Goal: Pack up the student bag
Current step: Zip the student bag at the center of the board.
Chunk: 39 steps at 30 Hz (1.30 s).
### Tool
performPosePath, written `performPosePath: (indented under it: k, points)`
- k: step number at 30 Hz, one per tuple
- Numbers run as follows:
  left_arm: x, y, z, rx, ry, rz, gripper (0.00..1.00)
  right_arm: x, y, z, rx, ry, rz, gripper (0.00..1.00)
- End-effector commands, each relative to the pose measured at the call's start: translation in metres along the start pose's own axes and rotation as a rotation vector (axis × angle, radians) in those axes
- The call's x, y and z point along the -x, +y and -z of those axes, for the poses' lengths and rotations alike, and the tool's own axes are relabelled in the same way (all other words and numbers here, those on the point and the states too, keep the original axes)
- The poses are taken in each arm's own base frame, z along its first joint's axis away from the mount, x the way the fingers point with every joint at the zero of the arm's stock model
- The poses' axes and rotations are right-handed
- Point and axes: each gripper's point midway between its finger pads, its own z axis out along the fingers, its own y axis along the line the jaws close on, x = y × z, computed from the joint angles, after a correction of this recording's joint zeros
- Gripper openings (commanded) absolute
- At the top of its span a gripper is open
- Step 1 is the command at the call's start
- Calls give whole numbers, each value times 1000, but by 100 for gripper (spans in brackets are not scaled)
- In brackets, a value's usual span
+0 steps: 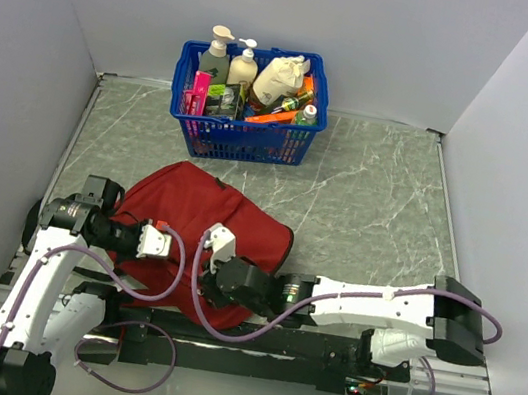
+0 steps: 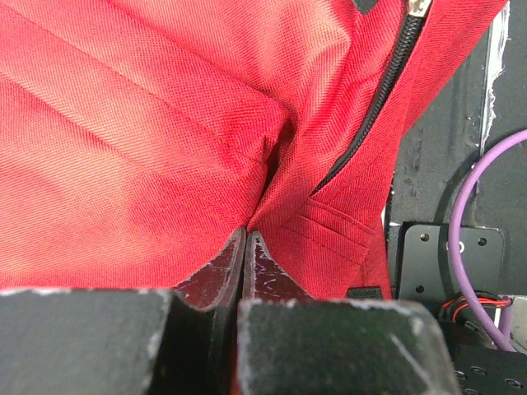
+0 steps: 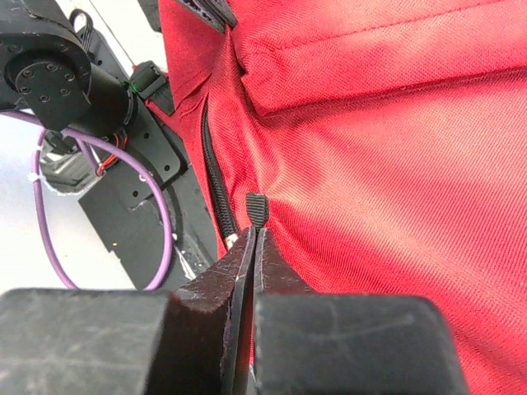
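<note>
The robot's left gripper pinches a fold far from the zipper pull, so it should take the fabric (image 3: 237, 206) close to the slider before the right gripper pulls on.
The student bag (image 1: 210, 214), dark-red fabric with a black zipper, lies on the table just in front of both arms. My left gripper (image 1: 178, 245) comes in from the left. In the left wrist view the left gripper (image 2: 247, 233) is shut, pinching a fold of the bag's red fabric (image 2: 148, 123) beside the zipper (image 2: 383, 90). My right gripper (image 1: 207, 271) reaches across to the bag's near edge. Its jaws are shut on the black ribbed zipper pull (image 3: 257, 207), which sticks out past the right gripper (image 3: 256, 232), next to the zipper track (image 3: 216, 185). The bag's inside is hidden.
A blue plastic basket (image 1: 243, 138) with bottles and small packets stands at the back of the table against the wall. White walls close in the left, right and back. The black mounting rail (image 1: 320, 347) and purple cables run along the near edge.
</note>
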Motion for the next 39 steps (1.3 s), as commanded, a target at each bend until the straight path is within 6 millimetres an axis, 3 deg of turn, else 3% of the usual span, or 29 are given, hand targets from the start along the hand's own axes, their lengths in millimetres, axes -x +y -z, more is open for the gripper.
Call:
performPosePath:
  k: [1, 6, 14, 21, 26, 27, 29, 32, 37, 39]
  points:
    - [14, 8, 7, 31, -29, -47, 1, 4, -3, 8, -20, -38, -22, 0]
    - [5, 9, 6, 46, 9, -61, 1, -5, -9, 16, -49, -32, -39, 0]
    - [-10, 22, 10, 79, 91, -48, 1, -17, -41, 44, -182, -17, -32, 0]
    - [-14, 47, 31, 164, 189, -84, 1, -13, -64, 63, -270, -35, -5, 0]
    - [-30, 65, 57, 231, 226, -75, 2, -5, -58, 61, -251, -39, 30, 0]
    - [-28, 65, 62, 230, 212, -58, 7, 0, -52, 57, -237, -50, 28, 0]
    - [-10, 54, 59, 171, 124, -35, 20, 5, -44, 53, -205, -52, 41, 0]
    - [33, 63, 71, 240, -7, -64, 57, 12, -30, 42, -163, -60, 53, 0]
    - [88, 35, 59, 160, -174, -189, 76, 26, -16, 30, -120, -81, 72, 0]
    - [111, 15, 50, 61, -285, -128, 81, 30, -17, 27, -115, -84, 63, 0]
